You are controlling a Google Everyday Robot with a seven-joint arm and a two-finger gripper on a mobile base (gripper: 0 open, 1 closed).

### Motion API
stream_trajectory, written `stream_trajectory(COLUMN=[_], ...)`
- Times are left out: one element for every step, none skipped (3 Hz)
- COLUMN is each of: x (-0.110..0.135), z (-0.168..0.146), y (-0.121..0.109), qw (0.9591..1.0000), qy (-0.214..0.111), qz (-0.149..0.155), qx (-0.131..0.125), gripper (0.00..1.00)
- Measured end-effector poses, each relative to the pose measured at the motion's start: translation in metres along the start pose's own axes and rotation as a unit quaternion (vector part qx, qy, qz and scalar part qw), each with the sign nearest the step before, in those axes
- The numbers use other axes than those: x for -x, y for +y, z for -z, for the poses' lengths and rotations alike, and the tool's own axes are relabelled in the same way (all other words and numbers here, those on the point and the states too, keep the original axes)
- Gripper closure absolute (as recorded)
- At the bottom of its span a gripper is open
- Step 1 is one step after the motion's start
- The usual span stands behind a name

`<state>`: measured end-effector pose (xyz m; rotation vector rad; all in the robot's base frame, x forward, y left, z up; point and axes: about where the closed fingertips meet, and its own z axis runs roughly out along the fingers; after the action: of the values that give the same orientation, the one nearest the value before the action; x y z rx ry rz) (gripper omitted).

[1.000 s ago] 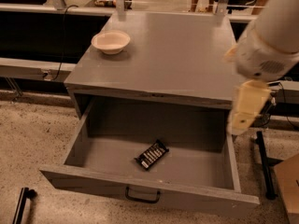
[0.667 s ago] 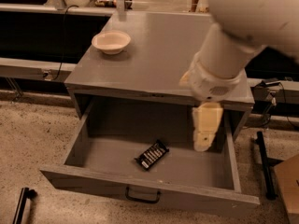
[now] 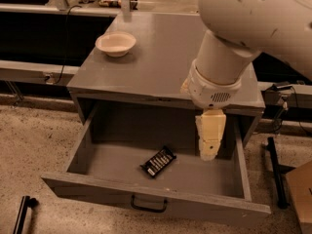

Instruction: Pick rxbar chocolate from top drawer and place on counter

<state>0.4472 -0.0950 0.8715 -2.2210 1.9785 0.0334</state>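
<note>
Next, my gripper needs to go to the middle of the rxbar chocolate (image 3: 158, 161) in the open top drawer and close there.
The rxbar chocolate (image 3: 158, 161), a flat black wrapper with white lettering, lies at an angle on the floor of the open top drawer (image 3: 161, 204), near its middle. The drawer's dark handle (image 3: 148, 206) shows on its front panel. My gripper (image 3: 209, 149) hangs on the big white arm, pointing down into the drawer's right half, to the right of the bar and apart from it. The grey counter (image 3: 165, 57) lies behind and above the drawer.
A cream bowl (image 3: 116, 43) stands at the counter's back left corner. A brown box corner (image 3: 300, 194) and a black stand (image 3: 275, 172) are to the right of the cabinet. A black object (image 3: 23, 213) lies on the speckled floor at the front left.
The arm has swung left from the cabinet's right side to over the drawer, and the gripper has come down into the drawer's right half. The bar has not moved.
</note>
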Motion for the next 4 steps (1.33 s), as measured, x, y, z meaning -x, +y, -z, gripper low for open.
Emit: stream_trajectory(x=[0.038,0.054,0.068,0.062], z=[-0.05,-0.076,-0.069,-0.105], y=[-0.005,-0.01,-0.03,-0.04], qw=[0.9943,0.988,0.9838,0.9854], qy=[0.011,-0.018,-0.024,0.003], qz=[0.105,0.15,0.161,0.164], qx=[0.01,-0.031,-0.076,-0.045], gripper=[0.0,0.0,0.0,0.0])
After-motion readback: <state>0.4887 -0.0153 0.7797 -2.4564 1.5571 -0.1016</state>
